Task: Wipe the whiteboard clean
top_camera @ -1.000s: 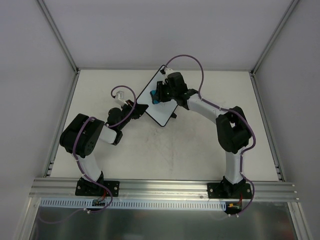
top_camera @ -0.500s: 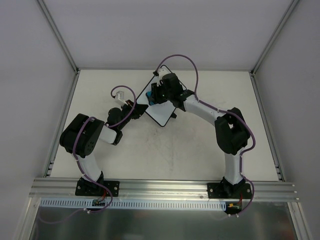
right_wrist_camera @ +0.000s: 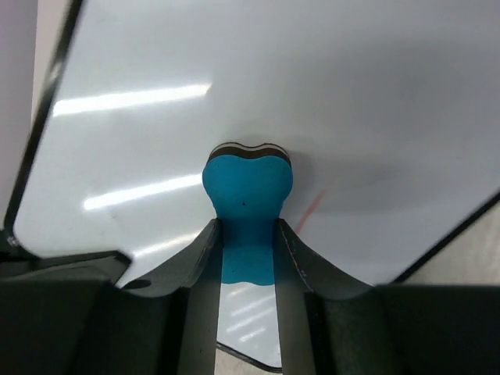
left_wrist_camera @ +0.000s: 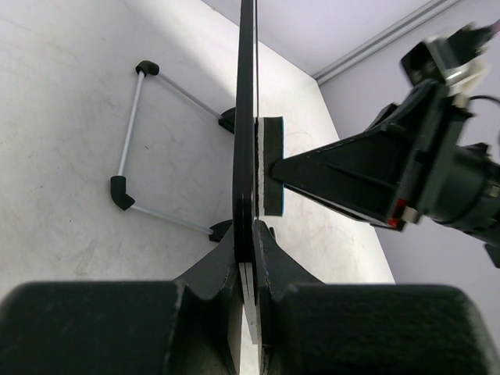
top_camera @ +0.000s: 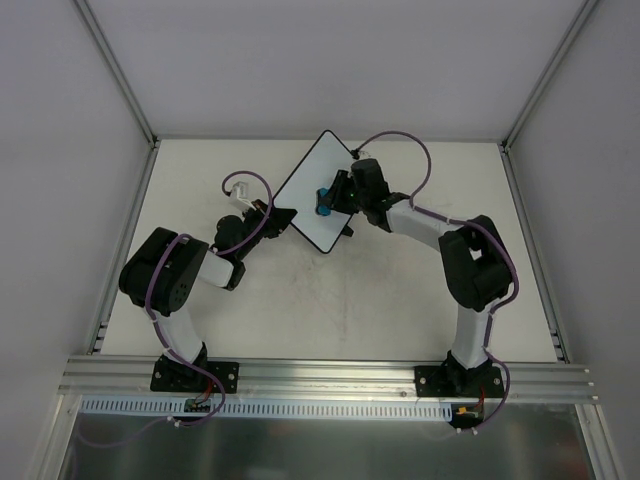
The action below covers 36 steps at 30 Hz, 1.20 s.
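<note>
The blue eraser, now pressed flat against the board's face, will be let go by my right gripper on the bare table (top_camera: 389,246) beside the whiteboard, just past the black corner piece.
The whiteboard (top_camera: 308,172) stands tilted at the back middle of the table. In the left wrist view it shows edge-on (left_wrist_camera: 247,101). My left gripper (top_camera: 273,212) is shut on its near left edge (left_wrist_camera: 248,234). My right gripper (top_camera: 332,197) is shut on the blue bone-shaped eraser (top_camera: 324,201). In the right wrist view the eraser (right_wrist_camera: 248,183) is pressed flat against the board's white face (right_wrist_camera: 312,86), between my right gripper's (right_wrist_camera: 248,238) fingers. A faint red streak (right_wrist_camera: 312,207) lies just right of the eraser. The eraser's felt pad (left_wrist_camera: 273,164) touches the board.
A thin metal wire frame with black corner pieces (left_wrist_camera: 125,156) lies behind the board on the table. White enclosure walls and aluminium rails (top_camera: 120,90) surround the table. The right arm (top_camera: 470,260) reaches across the right half.
My right gripper has slid the eraser from the board's upper left part toward its middle right. The board's top corner now shows. The left gripper has not moved.
</note>
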### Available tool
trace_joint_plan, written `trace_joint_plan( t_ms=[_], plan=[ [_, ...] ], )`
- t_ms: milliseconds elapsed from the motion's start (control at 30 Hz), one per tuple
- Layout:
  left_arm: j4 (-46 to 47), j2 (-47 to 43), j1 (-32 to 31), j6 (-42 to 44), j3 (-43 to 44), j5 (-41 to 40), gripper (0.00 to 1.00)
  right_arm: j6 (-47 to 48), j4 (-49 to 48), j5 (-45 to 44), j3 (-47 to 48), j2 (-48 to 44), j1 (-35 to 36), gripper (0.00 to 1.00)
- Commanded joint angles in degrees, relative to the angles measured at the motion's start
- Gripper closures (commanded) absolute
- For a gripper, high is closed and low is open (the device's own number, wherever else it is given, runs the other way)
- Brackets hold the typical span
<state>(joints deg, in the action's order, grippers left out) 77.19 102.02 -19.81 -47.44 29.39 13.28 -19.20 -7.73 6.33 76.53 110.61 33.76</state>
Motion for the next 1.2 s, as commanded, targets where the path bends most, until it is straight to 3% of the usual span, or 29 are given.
trace_joint_plan(
  t_ms=[0,167,500,1167],
  plan=[
    [13.3,-1.5,-0.6,6.5,0.1,2.7,1.00,-10.8,1.1,-2.9,-5.8,3.4,-3.0,1.00],
    [13.3,-0.9,-0.6,5.5,0.6,2.6,1.00,-17.3,0.6,-2.2,-6.1,6.3,-4.3,1.00],
    [13.6,-1.8,-0.6,5.6,0.0,2.5,1.00,-19.8,0.7,-5.3,-8.9,4.9,-5.4,1.00],
    [13.9,-1.6,-0.7,4.7,-0.4,2.5,1.00,-15.9,2.8,-4.9,-2.6,4.4,-14.9,1.00]
  ],
)
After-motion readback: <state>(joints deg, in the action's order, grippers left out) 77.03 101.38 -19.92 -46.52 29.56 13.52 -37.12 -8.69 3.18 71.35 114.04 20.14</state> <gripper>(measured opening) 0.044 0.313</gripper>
